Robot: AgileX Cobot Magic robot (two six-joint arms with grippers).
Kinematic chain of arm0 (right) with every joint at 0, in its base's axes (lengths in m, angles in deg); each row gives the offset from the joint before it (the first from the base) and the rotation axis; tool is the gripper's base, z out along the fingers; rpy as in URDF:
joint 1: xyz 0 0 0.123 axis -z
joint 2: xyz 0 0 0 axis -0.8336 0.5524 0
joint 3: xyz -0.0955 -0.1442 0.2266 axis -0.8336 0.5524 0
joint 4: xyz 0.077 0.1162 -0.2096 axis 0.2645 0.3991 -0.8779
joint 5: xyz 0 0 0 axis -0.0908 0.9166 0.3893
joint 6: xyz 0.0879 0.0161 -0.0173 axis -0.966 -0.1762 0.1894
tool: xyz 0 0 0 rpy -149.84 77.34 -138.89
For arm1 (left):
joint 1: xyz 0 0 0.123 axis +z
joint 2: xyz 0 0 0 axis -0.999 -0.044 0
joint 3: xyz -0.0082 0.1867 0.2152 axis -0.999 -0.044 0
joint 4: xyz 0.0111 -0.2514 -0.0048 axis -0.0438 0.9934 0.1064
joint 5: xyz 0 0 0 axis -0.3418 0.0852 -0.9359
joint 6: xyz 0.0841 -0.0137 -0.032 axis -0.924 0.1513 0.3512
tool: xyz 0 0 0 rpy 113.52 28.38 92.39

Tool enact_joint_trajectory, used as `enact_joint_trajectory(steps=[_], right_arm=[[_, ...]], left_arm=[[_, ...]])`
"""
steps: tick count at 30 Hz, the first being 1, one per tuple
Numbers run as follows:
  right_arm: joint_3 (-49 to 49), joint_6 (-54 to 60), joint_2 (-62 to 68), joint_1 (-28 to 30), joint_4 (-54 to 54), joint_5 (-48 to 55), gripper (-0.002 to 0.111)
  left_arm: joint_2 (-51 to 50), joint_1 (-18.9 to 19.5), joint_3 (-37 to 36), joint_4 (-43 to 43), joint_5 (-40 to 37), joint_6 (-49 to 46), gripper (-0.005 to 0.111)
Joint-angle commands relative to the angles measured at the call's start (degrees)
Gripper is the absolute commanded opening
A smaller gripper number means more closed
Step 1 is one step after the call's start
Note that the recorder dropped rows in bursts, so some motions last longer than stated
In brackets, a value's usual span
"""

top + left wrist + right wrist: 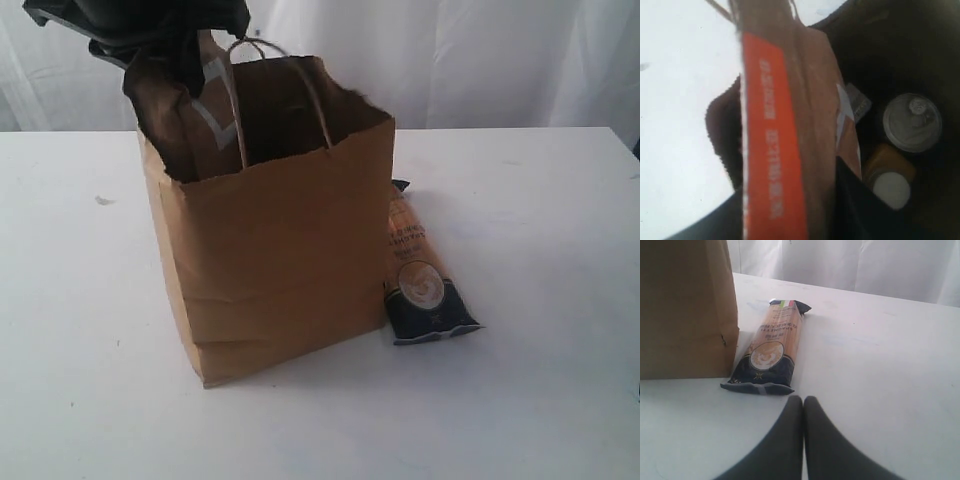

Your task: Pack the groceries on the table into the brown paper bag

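Note:
My left gripper is to release the dark-brown pouch inside the brown paper bag (195, 118) (811, 162), upright next to the yellow bottle with the white cap.
The brown paper bag (280, 260) stands open on the white table (520, 400). My left gripper (150, 45) hangs over its mouth, shut on the dark-brown pouch (195, 115), whose lower end dips inside the bag. In the left wrist view the pouch (770, 150) shows its orange-red label between my dark fingers (860, 210). Deep in the bag sit a silver-lidded can (912, 122) and a white-capped yellow bottle (890, 187). The long orange-navy packet (420, 275) lies flat against the bag's right side. My right gripper (803, 402) is shut and empty, low over the table well away from the packet (771, 347).
White curtains (480, 50) hang behind the table's far edge. The bag's twisted loop handles (315, 100) stand up beside the pouch. Bare tabletop (880, 365) stretches to the right of the packet and in front of the bag (685, 310).

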Motion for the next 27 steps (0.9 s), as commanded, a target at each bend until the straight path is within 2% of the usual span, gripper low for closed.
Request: enact_joint_trajectory(steps=[1, 8, 16, 19, 24, 27], right_arm=[[0.25, -0.07, -0.30, 0.23, -0.18, -0.56, 0.000], [0.25, -0.07, -0.30, 0.23, -0.18, -0.56, 0.000], [0.25, -0.07, -0.30, 0.23, -0.18, -0.56, 0.000], [0.25, -0.07, -0.30, 0.23, -0.18, -0.56, 0.000], [0.25, -0.07, -0.30, 0.23, -0.18, -0.56, 0.000], [0.25, -0.07, -0.30, 0.23, -0.18, -0.56, 0.000]], left_arm=[[0.60, -0.02, -1.77, -0.51, -5.15, 0.83, 0.000], [0.60, -0.02, -8.24, -0.51, -4.59, 1.25, 0.000], [0.60, -0.02, -6.84, 0.29, -4.28, -0.27, 0.002], [0.60, -0.02, -5.27, 0.59, -5.15, -1.41, 0.016], [0.60, -0.02, -2.96, 1.03, -5.15, -2.49, 0.056], [0.60, -0.02, -2.40, 1.44, -5.15, -2.49, 0.072]])
